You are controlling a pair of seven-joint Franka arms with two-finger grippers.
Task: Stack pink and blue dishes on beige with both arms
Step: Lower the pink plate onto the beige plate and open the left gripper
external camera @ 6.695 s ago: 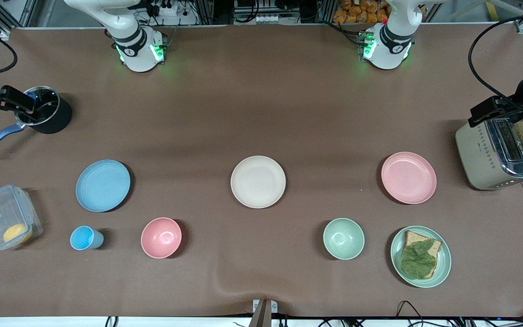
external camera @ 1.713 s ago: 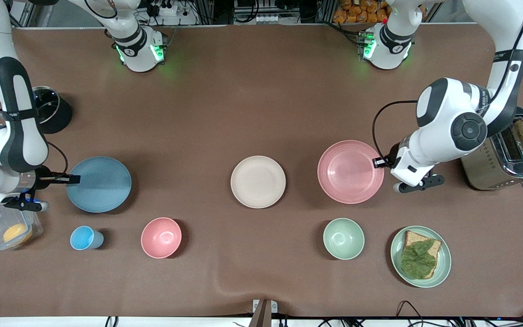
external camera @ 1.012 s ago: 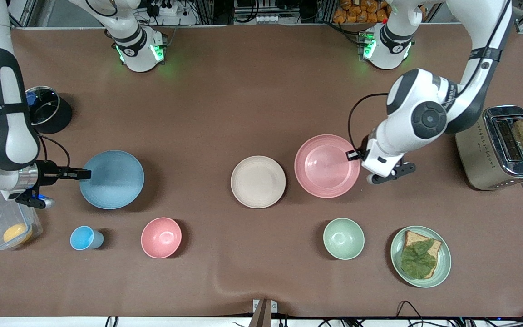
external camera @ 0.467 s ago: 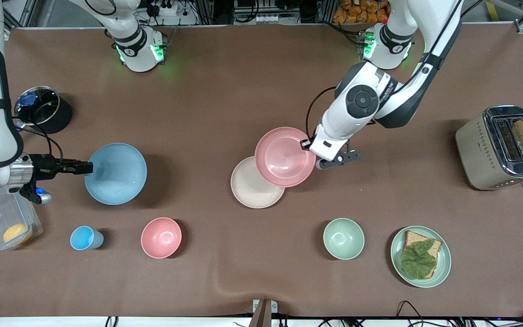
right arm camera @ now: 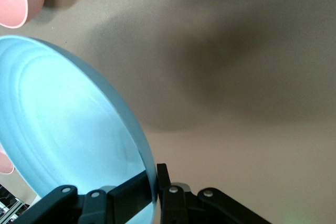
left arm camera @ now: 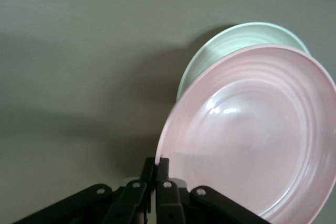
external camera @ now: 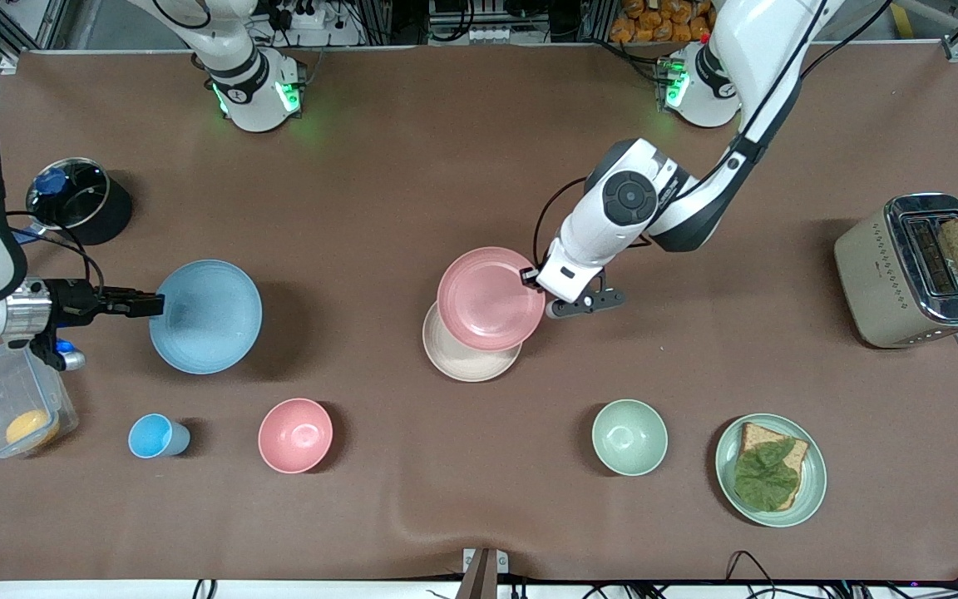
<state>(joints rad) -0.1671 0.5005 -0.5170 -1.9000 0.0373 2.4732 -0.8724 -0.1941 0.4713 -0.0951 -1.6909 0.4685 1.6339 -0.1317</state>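
Next, my left gripper lets go of the pale pink plate squarely on top of the beige plate (external camera: 472,331) (left arm camera: 254,98), with the rims of the two plates lined up.
My left gripper (external camera: 531,276) is shut on the rim of the pale pink plate (external camera: 489,298), which hangs in the air and covers most of the beige plate (external camera: 466,363) lying at the table's middle. In the left wrist view the pink plate (left arm camera: 257,135) overlaps the beige plate (left arm camera: 236,38), and the left gripper (left arm camera: 156,169) pinches its edge. My right gripper (external camera: 155,305) is shut on the rim of the light blue plate (external camera: 206,327), lifted above the table toward the right arm's end. The right wrist view shows the blue plate (right arm camera: 63,135) clamped in the right gripper (right arm camera: 156,179).
A pink bowl (external camera: 295,435) and a small blue cup (external camera: 155,436) stand nearer the camera than the blue plate. A green bowl (external camera: 629,437), a green plate with bread (external camera: 770,469), a toaster (external camera: 916,270), a black pot (external camera: 80,202) and a clear box (external camera: 9,408) also stand around.
The left arm has carried the pink plate from beside the toaster until it hangs over the beige plate. The right arm has lifted the blue plate and shifted it slightly toward the middle.
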